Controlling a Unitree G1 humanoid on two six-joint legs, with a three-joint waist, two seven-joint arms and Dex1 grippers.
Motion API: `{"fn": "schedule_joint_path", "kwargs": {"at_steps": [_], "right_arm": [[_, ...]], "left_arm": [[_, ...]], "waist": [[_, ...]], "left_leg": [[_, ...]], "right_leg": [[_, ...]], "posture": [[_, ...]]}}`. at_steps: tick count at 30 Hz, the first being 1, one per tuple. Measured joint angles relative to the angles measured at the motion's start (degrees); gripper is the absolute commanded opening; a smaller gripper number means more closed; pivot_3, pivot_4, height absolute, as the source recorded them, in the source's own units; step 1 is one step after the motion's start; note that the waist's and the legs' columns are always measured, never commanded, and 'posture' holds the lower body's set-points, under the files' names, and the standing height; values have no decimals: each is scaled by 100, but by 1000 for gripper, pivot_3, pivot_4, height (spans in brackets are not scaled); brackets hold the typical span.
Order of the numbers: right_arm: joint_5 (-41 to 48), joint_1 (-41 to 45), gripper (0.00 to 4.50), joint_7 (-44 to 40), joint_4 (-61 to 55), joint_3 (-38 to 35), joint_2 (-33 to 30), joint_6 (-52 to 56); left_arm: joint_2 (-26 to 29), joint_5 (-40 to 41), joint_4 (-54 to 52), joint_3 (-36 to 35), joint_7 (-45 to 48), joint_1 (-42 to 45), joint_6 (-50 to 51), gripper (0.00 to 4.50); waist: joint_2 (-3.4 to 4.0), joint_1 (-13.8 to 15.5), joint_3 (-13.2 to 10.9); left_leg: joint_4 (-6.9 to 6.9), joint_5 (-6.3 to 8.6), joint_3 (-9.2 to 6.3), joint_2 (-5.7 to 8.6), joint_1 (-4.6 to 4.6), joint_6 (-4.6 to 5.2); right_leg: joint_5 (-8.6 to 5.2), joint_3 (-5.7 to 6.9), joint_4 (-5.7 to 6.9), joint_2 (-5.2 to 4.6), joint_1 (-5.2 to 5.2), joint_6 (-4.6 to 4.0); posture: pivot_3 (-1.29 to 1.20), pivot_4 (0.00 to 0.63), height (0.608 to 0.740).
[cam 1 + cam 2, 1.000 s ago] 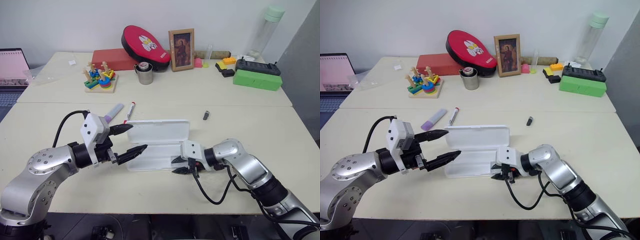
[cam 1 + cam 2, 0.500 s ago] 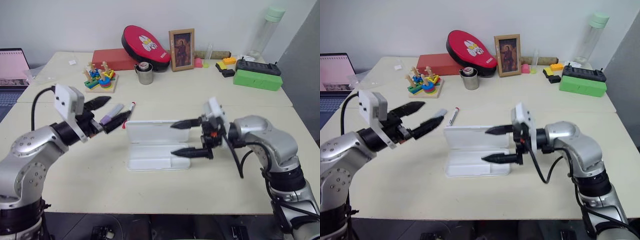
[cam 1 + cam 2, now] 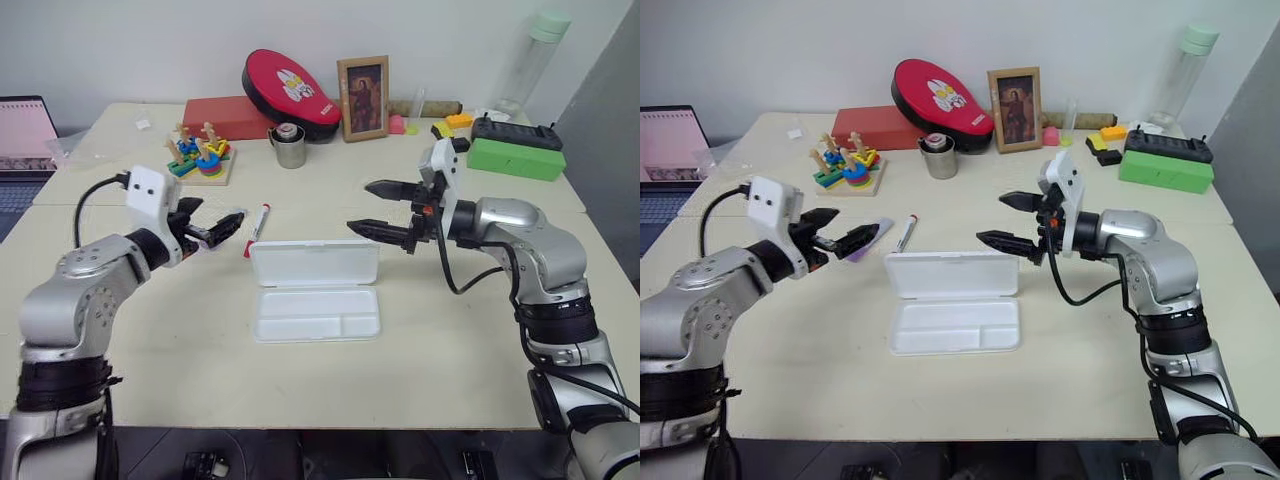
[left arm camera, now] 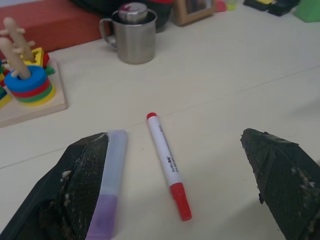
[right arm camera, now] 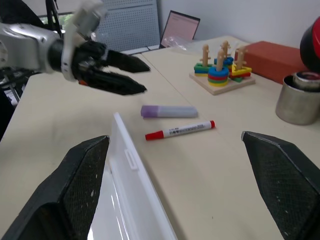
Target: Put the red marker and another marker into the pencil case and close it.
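Observation:
I will move my left gripper to the red marker next and close it where its white body meets the red cap [image 3: 251,240] [image 4: 175,183].
The pencil case [image 3: 316,314] lies open in the middle of the near table, with its lid [image 3: 314,263] standing up at the back and the divided tray bare. Just beyond the lid's left end lies the red marker [image 4: 168,165], slim and white with red ends. The lilac marker [image 4: 111,182] lies beside it, to the left. My left gripper [image 3: 228,226] is open and hovers low over the lilac marker, one finger [image 4: 82,185] partly covering it. My right gripper [image 3: 358,206] is open with nothing in it, raised above the lid's right end and pointing left.
On the far table are a ring-stacking toy [image 3: 200,155], a metal cup [image 3: 289,147], a red box [image 3: 228,117], a red pad [image 3: 290,83], a picture frame [image 3: 363,99], a green box [image 3: 514,158] and a tall bottle [image 3: 535,60]. A laptop [image 3: 25,130] sits at the far left.
My right gripper left the case's front right corner, opened wide and rose above the lid's right end. My left gripper moved away from the case, forward and left, to the markers.

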State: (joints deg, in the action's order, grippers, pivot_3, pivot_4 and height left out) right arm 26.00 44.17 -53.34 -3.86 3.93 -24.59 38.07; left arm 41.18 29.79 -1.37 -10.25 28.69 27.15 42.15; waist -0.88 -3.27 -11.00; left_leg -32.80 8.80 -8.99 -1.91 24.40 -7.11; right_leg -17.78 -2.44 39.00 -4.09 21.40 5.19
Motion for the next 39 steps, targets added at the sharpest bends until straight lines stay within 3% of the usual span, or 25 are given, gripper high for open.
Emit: {"fn": "schedule_joint_path", "kwargs": {"at_steps": [8, 20, 39], "right_arm": [[33, 75, 4444, 187, -103, -45, 111, -2], [229, 76, 4444, 233, -282, -53, 81, -1], [436, 77, 4500, 230, -357, -58, 2, 7]], "left_arm": [[-466, -684, 1704, 623, 49, 1052, 7, 4500], [-771, -1381, 2191, 1214, 394, 1120, -134, 4500], [-957, -1654, 2192, 1085, 298, 1104, -162, 941]], "waist": [[0, 0, 0], [0, -6, 0], [0, -4, 0]], "left_leg": [[1, -1, -2, 1, 3, -1], [0, -1, -1, 1, 4, -1], [-1, -1, -1, 1, 4, -1]], "right_leg": [[0, 3, 2, 0, 3, 0], [1, 2, 2, 0, 4, 0], [1, 2, 2, 0, 2, 0]], "posture": [[0, 150, 740], [0, 150, 740], [0, 150, 740]]}}
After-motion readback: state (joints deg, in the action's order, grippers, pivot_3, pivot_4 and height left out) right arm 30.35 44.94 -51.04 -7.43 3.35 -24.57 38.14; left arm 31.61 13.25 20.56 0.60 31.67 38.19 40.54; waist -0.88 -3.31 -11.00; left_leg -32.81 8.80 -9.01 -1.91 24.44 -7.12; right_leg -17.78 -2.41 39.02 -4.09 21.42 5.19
